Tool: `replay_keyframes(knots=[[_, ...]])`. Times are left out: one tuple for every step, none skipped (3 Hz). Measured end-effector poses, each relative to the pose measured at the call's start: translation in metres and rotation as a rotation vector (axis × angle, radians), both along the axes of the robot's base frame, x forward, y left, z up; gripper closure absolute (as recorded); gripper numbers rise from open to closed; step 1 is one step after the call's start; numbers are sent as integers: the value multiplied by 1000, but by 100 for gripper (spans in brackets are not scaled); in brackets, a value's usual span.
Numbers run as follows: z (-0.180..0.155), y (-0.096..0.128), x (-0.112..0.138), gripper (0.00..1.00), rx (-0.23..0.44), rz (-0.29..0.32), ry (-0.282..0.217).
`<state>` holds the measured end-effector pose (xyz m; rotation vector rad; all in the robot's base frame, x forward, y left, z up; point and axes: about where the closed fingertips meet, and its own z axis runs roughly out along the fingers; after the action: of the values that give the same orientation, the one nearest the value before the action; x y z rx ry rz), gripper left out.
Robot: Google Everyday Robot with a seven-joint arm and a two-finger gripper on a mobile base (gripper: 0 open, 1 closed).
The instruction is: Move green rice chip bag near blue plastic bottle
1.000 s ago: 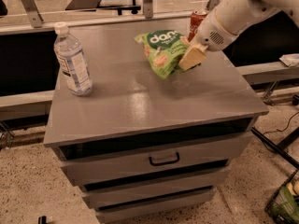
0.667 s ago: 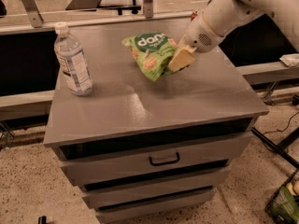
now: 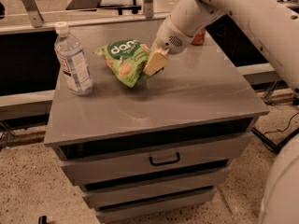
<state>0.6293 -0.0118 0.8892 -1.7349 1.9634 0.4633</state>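
The gripper needs to release the green rice chip bag on the grey cabinet top against the blue plastic bottle point(image 3: 115, 73).
The green rice chip bag point(image 3: 123, 59) is a light-green pouch with a dark-green "dang" patch, left of the middle of the grey cabinet top point(image 3: 187, 97). My gripper point(image 3: 150, 65) is shut on the bag's right edge and holds it tilted. The blue plastic bottle point(image 3: 73, 60), clear with a white cap, stands upright at the cabinet's left side, a short gap left of the bag.
A red soda can point(image 3: 199, 36) stands at the back right, partly hidden behind my arm point(image 3: 243, 17). The cabinet has drawers with a black handle point(image 3: 164, 160). Metal frames and a rail stand behind the cabinet. Cables lie on the floor at right.
My gripper has carried the bag leftward across the cabinet top, from near the can toward the bottle. The bottle has not moved.
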Motion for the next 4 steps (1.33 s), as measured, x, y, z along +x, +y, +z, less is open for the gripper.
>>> replay_keyframes(knots=[[-5, 20, 1, 100, -11, 37, 12], [-10, 33, 3, 100, -24, 58, 21], [-14, 40, 4, 100, -37, 68, 26], [-18, 44, 2, 82, -47, 76, 32]])
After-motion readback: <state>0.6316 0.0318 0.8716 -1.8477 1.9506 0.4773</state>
